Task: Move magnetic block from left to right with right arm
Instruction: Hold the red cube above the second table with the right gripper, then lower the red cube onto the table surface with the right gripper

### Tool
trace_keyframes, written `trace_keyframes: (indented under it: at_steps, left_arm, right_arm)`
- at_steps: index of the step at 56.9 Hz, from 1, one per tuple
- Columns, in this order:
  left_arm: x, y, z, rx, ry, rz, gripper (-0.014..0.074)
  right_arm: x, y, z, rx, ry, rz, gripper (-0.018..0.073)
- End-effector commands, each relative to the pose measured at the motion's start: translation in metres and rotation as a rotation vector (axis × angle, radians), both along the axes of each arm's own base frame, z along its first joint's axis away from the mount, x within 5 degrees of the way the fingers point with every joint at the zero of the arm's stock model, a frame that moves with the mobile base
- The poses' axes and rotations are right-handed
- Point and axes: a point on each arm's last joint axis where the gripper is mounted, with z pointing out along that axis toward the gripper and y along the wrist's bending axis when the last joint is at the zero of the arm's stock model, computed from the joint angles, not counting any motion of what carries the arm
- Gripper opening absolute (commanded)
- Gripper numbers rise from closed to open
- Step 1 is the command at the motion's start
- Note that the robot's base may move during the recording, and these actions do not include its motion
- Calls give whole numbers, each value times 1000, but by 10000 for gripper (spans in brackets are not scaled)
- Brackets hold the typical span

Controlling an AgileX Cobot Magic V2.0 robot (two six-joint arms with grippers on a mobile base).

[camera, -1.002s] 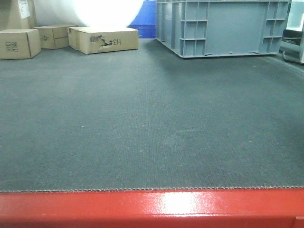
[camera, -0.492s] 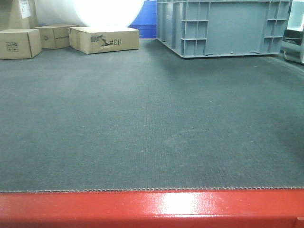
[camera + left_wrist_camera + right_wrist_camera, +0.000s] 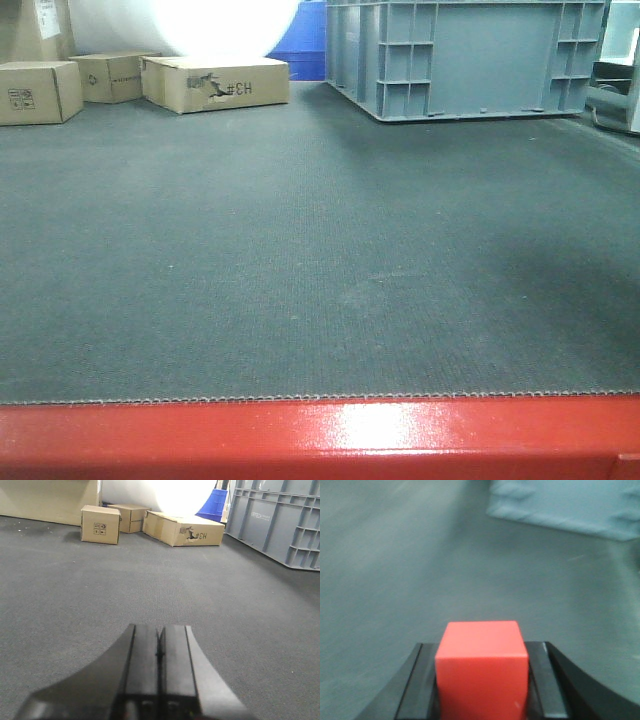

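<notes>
I need to let go of the magnetic block, now held above the grey mat, with my right gripper on the grey mat (image 3: 304, 288) beside the pale scuff, towards the red edge.
The magnetic block (image 3: 481, 667), a plain red cube, fills the bottom centre of the right wrist view. My right gripper (image 3: 482, 652) is shut on it, one black finger against each side, above the grey mat. In the left wrist view my left gripper (image 3: 159, 632) is shut with nothing in it, its fingers pressed together low over the mat. Neither gripper nor the block shows in the front view.
Dark grey mat (image 3: 300, 250) covers the table, with a red front edge (image 3: 320, 440). Four cardboard boxes (image 3: 215, 83) stand at the back left. A large grey crate (image 3: 465, 55) stands at the back right, a blue bin (image 3: 300, 40) behind it.
A soft shadow has spread over the mat at the right side of the front view. The view itself has shifted slightly.
</notes>
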Motion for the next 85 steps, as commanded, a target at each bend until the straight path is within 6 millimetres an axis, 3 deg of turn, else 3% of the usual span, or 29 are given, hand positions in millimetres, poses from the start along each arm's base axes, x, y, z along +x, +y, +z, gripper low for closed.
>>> trace_keyframes:
  at_steps: [1,13,29,37,51,63,85]
  left_arm:
    - [-1,1,5,-7,-80,3,-126]
    - [-1,1,5,-7,-80,3,-126]
    - [-1,1,5,-7,-80,3,-126]
    - [-1,1,5,-7,-80,3,-126]
    - [-1,1,5,-7,-80,3,-126]
    - [-1,1,5,-7,-80,3,-126]
    - [-1,1,5,-7,-80,3,-126]
  right_arm:
    - [15,25,10,10,-16,88,284]
    - [42,78,-19,40,302,105,284]
    - [65,134,-29,182,686,-181,284]
    - [68,158,-31,141,783,-255,284]
    - [85,200,-32,135,824,-232,284]
    - [99,222,-38,181,910,-247,284]
    - [107,231,-51,128,982,-291,284]
